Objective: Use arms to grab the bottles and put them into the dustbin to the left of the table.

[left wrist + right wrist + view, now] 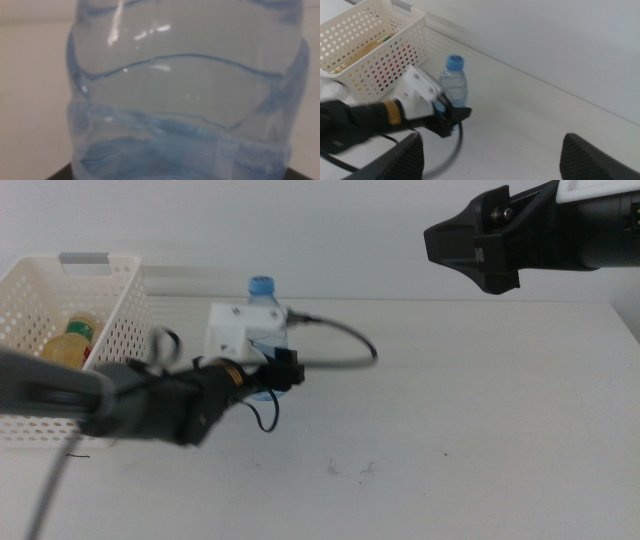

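Observation:
The robot's left gripper should release the clear water bottle on top of the yellow-liquid bottle (80, 333) inside the white dustbin.
The small clear water bottle (261, 286) with a blue cap stands upright on the white table (480, 430), right of the dustbin. My left gripper (280, 375) is at the bottle's lower body, and the bottle (185, 90) fills the left wrist view. The right wrist view shows this gripper (451, 112) around the bottle (454, 82). My right gripper (480, 245) is open and empty, high above the table's back right. The white holed dustbin (110, 330) at the left holds the yellow-liquid bottle (72, 340); something red shows through its holes (395, 65).
The left arm's black cable (340, 330) loops over the table to the right of the bottle. A few dark scuff marks (345, 468) lie on the tabletop near the front. The dustbin's grey handle bar (85, 260) is on its far rim.

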### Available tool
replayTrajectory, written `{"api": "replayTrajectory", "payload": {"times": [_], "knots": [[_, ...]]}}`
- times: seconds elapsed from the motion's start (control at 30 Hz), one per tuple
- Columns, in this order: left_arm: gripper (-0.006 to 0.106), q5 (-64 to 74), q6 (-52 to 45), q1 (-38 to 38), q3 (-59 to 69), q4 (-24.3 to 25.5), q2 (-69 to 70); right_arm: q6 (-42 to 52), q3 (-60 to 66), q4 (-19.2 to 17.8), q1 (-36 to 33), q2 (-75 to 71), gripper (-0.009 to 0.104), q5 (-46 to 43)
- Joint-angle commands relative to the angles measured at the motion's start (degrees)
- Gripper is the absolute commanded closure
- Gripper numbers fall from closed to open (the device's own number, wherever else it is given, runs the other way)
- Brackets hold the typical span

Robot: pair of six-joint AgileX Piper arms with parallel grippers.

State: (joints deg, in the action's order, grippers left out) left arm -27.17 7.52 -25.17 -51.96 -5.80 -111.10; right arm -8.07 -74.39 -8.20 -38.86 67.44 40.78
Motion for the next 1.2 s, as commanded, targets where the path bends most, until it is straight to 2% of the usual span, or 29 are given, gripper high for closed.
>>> {"api": "replayTrajectory", "payload": {"times": [0.0,0.23,0.33,0.47,0.57,0.73,0.9,1.03,1.13,1.17], "knots": [[0.102,12.7,4.1,0.0,0.3,0.2,8.8,0.1,-0.2,-0.5,-0.2,-0.2,0.005,-0.4],[0.102,47.8,4.8,2.5,-4.0,0.2,25.3,0.1,-0.2,-0.5,-0.2,-0.2,0.005,-0.4],[0.102,66.2,2.6,8.5,-14.7,0.1,25.6,0.1,-0.2,-0.5,-0.2,-0.2,0.005,-0.4],[0.102,84.3,-4.4,17.5,-30.2,4.2,21.2,0.1,-0.2,-0.5,-0.2,-0.2,0.006,-0.4],[0.102,90.3,-6.3,24.2,-40.0,4.4,16.8,0.1,-0.2,-0.5,-0.2,-0.2,0.006,-0.4],[0.102,92.7,-12.9,31.5,-48.6,-2.2,9.0,0.1,-0.2,-0.5,-0.2,-0.2,0.006,-0.4],[0.100,92.6,-15.1,33.6,-49.6,0.6,1.3,0.1,-0.2,-0.5,-0.2,-0.2,0.006,-0.4],[0.088,92.6,-15.1,33.7,-49.6,3.8,-3.0,0.1,-0.2,-0.5,-0.2,-0.2,0.006,-0.4],[0.066,92.6,-15.2,33.7,-49.6,4.6,-5.3,0.1,-0.2,-0.5,-0.2,-0.2,0.006,-0.4],[0.055,92.6,-15.2,33.7,-49.6,4.6,-5.7,0.1,-0.2,-0.5,-0.2,-0.2,0.006,-0.4]]}}
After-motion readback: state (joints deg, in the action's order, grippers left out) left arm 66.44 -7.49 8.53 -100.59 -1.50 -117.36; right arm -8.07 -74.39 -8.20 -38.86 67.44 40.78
